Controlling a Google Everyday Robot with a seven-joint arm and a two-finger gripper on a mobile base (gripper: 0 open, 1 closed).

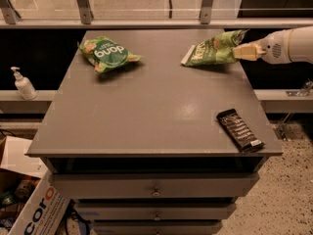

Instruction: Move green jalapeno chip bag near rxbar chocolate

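Next, my gripper lets go of the green jalapeno chip bag on the grey cabinet top, just behind the rxbar chocolate (pixel 219 98).
The green jalapeno chip bag (pixel 211 49), light green with white lettering and a white end strip, lies at the far right of the grey cabinet top (pixel 151 106), its right end lifted slightly. My gripper (pixel 239 52) reaches in from the right edge and is shut on the bag's right end. The rxbar chocolate (pixel 239 129), a slim black wrapper with rows of white text, lies near the front right corner, well in front of the bag.
A puffier green bag (pixel 107 54) with a dark green circle lies at the far left of the top. A white pump bottle (pixel 22 83) stands on a ledge to the left. A cardboard box (pixel 34 207) sits on the floor at lower left. Drawers are below.
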